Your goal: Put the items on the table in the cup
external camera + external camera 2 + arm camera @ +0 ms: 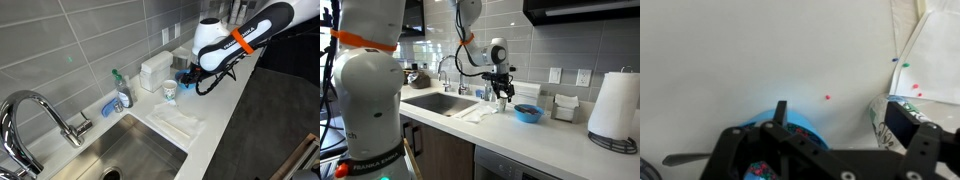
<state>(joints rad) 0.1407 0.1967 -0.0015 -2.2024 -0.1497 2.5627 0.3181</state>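
My gripper needs to close next on the tiny red item (187, 97) (827, 97) that is lying all by itself on the counter between the blue bowl and the white cup.
My gripper (845, 122) is open and empty, hovering low over the white countertop (760, 50). In the wrist view the white cup with greenish markings (878, 120) sits just inside the right finger, partly hidden by it. The blue bowl (790, 125) lies under the left finger. A tiny red item (827, 98) lies on the bare counter ahead of the jaws. More tiny items, green (895, 60), blue (907, 68) and red (917, 88), lie by the white cloth's edge. In the second exterior view the gripper (188, 80) (501, 94) hangs over the cup (169, 90).
A white cloth (176, 122) (936, 45) lies between the cup and the steel sink (130, 155). A soap bottle (122, 92), chrome tap (40, 110) and white box (155, 70) stand by the tiled wall. The blue bowl (528, 113) and paper towel roll (617, 105) stand further along.
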